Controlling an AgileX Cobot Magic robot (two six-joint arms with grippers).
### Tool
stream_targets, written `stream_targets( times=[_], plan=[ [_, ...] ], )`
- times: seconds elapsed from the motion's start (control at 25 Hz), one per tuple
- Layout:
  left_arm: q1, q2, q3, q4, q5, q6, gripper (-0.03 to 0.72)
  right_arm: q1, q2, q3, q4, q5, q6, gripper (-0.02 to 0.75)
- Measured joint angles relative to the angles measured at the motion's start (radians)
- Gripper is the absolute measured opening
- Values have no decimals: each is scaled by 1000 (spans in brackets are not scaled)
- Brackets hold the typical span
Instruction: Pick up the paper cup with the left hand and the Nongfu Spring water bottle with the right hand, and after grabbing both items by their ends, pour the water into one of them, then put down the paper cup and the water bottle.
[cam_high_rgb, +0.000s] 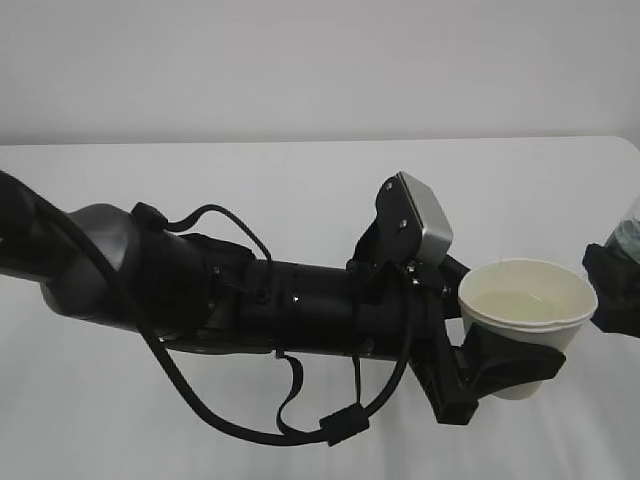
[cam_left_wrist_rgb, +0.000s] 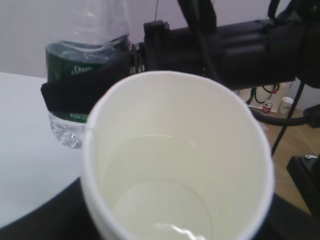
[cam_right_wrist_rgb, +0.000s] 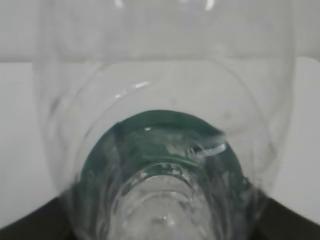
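Note:
My right gripper is to set the water bottle down on the white table (cam_high_rgb: 562, 240) just behind the paper cup.
My left gripper (cam_high_rgb: 508, 366) is shut on the lower part of the white paper cup (cam_high_rgb: 527, 300), which stands upright at the right of the exterior view. Clear water (cam_left_wrist_rgb: 165, 210) lies in the cup's cream inside (cam_left_wrist_rgb: 175, 150). The C'estbon water bottle (cam_left_wrist_rgb: 82, 65), clear with a dark green label, is upright just beyond the cup. My right gripper (cam_high_rgb: 612, 290) is shut round its label, with one black finger (cam_left_wrist_rgb: 75, 92) across it. In the exterior view only a sliver of the bottle (cam_high_rgb: 628, 232) shows at the right edge. The right wrist view looks down along the bottle (cam_right_wrist_rgb: 165, 150).
The white table (cam_high_rgb: 250, 190) stretches behind and left of the bulky black left arm (cam_high_rgb: 250, 300), whose cables (cam_high_rgb: 230, 425) loop below it. Past the table's edge in the left wrist view are a wooden floor, cables and small containers (cam_left_wrist_rgb: 272, 105).

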Motion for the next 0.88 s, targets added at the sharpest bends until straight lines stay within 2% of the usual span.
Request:
stream_targets(
  times=[0.32, 0.88],
  plan=[
    [0, 0, 0, 0, -19, 0, 471, 0, 85, -46, 38, -5, 0, 426],
    [0, 0, 0, 0, -19, 0, 471, 0, 226, -138, 40, -7, 2, 426]
  ],
)
